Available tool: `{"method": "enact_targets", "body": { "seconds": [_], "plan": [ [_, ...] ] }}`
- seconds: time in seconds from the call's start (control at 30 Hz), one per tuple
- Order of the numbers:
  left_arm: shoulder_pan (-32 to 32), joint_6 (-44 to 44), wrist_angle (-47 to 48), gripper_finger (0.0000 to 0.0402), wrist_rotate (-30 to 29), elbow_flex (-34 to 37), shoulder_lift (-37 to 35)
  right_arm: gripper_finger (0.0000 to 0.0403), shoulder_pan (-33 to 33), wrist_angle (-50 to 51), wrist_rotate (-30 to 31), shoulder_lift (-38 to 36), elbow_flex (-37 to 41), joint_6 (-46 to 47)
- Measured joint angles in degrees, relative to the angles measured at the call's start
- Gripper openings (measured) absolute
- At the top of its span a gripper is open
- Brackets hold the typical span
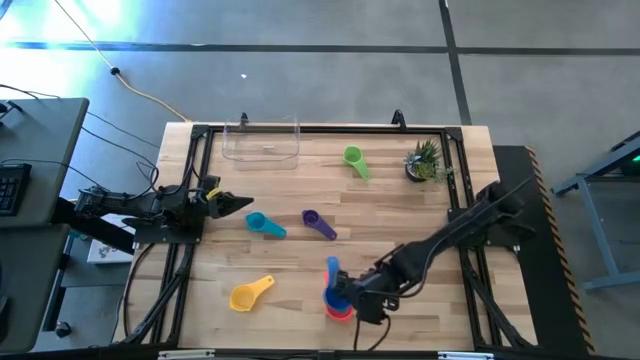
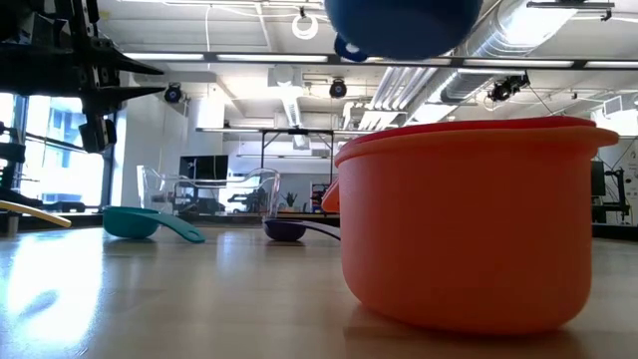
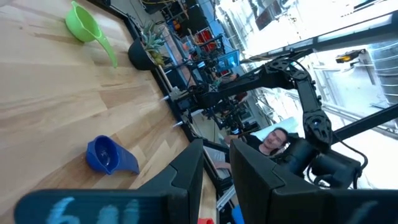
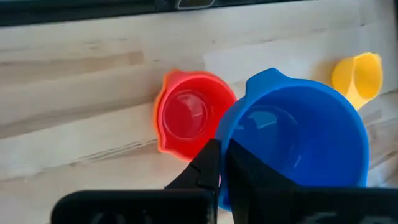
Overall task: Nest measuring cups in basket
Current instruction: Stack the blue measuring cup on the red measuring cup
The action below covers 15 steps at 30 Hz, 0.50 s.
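Observation:
My right gripper needs to let go of the blue cup inside the red cup (image 1: 338, 308) (image 4: 193, 116) that sits in the orange cup. The blue cup hangs just above it now.
My right gripper (image 1: 352, 298) is shut on the blue cup (image 4: 298, 134) near the table's near edge. The cup hangs (image 2: 399, 25) just above the red cup (image 4: 189, 118). The red cup sits nested inside the orange cup (image 2: 464, 239). The teal cup (image 1: 265, 225), purple cup (image 1: 318, 224), yellow cup (image 1: 250, 293) and green cup (image 1: 355, 162) lie apart on the wood. The clear basket (image 1: 262, 140) stands at the far edge with nothing in it. My left gripper (image 1: 243, 204) waits part open at the table's left side, next to the teal cup. My right gripper pinches the blue cup's wall at its rim (image 4: 231, 142), one finger (image 4: 249, 177) inside the bowl and the other finger (image 4: 208, 165) outside. It comes slanting down from the table's right. The cup is lifted clear and upright, its handle (image 1: 332, 266) pointing toward the far edge.
A small potted plant (image 1: 425, 160) stands at the far right beside the green cup. A black frame (image 1: 200, 135) runs round the tabletop. Bare wood lies between the scattered cups and the basket. A person (image 3: 273, 140) shows beyond the table's right side.

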<state>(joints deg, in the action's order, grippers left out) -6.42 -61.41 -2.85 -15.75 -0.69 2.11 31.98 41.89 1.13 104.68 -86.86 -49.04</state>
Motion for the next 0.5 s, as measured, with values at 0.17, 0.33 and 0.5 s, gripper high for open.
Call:
{"method": "enact_targets", "body": {
  "seconds": [0.17, 0.33, 0.5],
  "plan": [
    [0.00, 0.02, -0.01, 0.0071, -0.02, 0.00, 0.00, 0.0005, 1.57, 0.28, 0.27, 1.36, -0.21, -3.06],
    [0.00, 0.00, -0.02, 0.0071, -0.02, 0.00, 0.00, 0.0005, 2.67, 0.21, 0.07, 2.87, -0.21, -5.09],
    [0.00, 0.02, 0.00, 0.0071, -0.04, 0.00, 0.00, 0.0005, 3.15, 0.13, 0.90, 4.72, -0.21, -6.51]
  ]
}}
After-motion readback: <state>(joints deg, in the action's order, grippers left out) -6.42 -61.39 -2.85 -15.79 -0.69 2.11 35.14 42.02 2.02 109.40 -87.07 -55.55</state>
